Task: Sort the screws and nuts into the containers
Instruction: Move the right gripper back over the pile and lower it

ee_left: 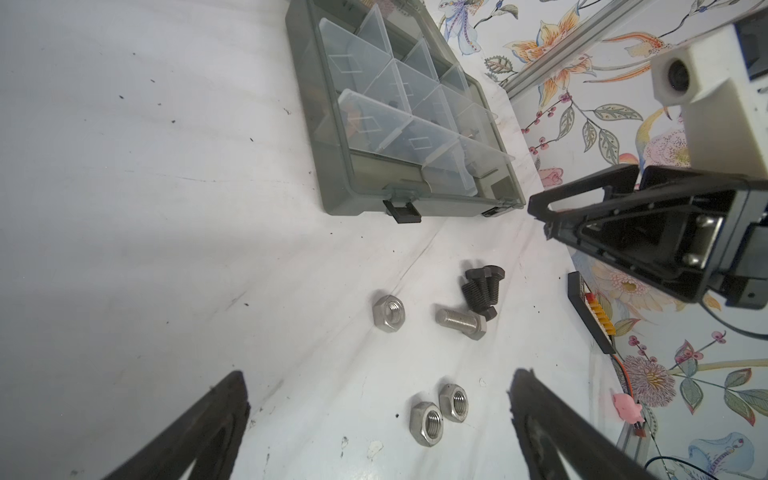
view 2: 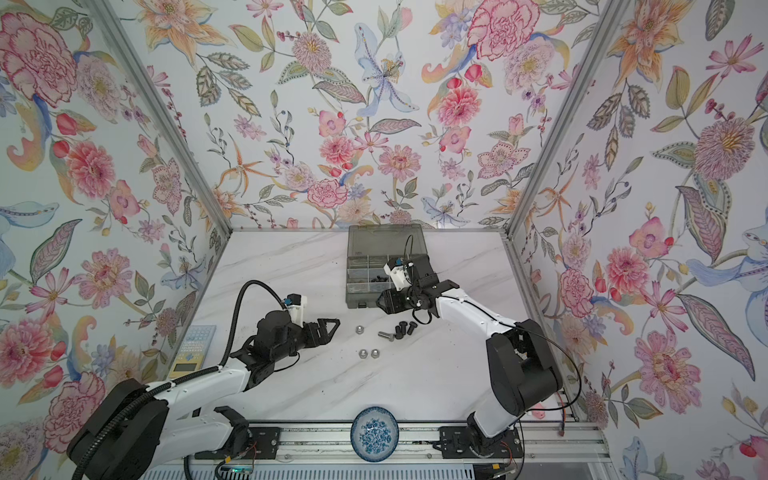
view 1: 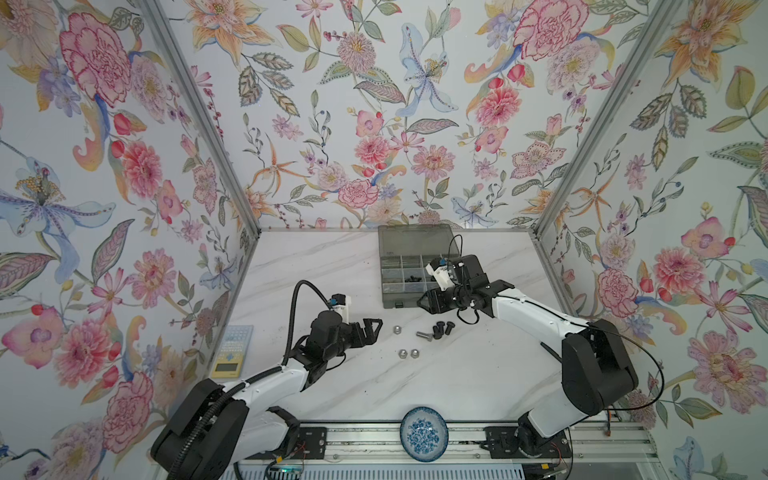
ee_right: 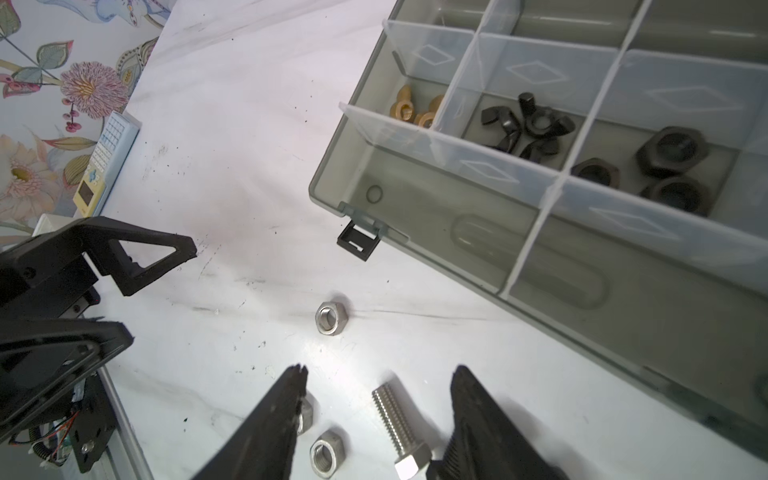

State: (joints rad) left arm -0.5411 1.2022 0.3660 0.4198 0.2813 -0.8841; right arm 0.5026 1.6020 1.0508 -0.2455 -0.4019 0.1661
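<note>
The sides of the silver hex nut (view 1: 397,329) (ee_right: 331,317) nearest the grey organizer box, apart from the other silver nuts, should be gripped next by my right gripper.
The grey organiser box (view 1: 390,300) (view 2: 356,300) stands open at the back of the table. Its containers (ee_right: 490,232) hold brass winged nuts (ee_right: 415,113), black winged nuts (ee_right: 528,129) and black hex nuts (ee_right: 665,166). On the table in front lie three silver hex nuts (view 1: 397,329) (view 1: 402,353) (view 1: 414,353), a silver screw (view 1: 424,335) (ee_right: 399,424) and a cluster of black screws (view 1: 442,328) (ee_left: 482,286). My right gripper (view 1: 422,301) (ee_right: 380,370) hovers open and empty by the box's front edge, above the screws. My left gripper (view 1: 374,326) (ee_left: 380,374) stands wide open, left of the nuts.
A yellow and blue calculator (view 1: 230,351) lies at the table's left edge. A blue-and-white patterned dish (view 1: 424,434) sits on the rail at the front. The box's lid (view 1: 415,241) leans back toward the rear wall.
</note>
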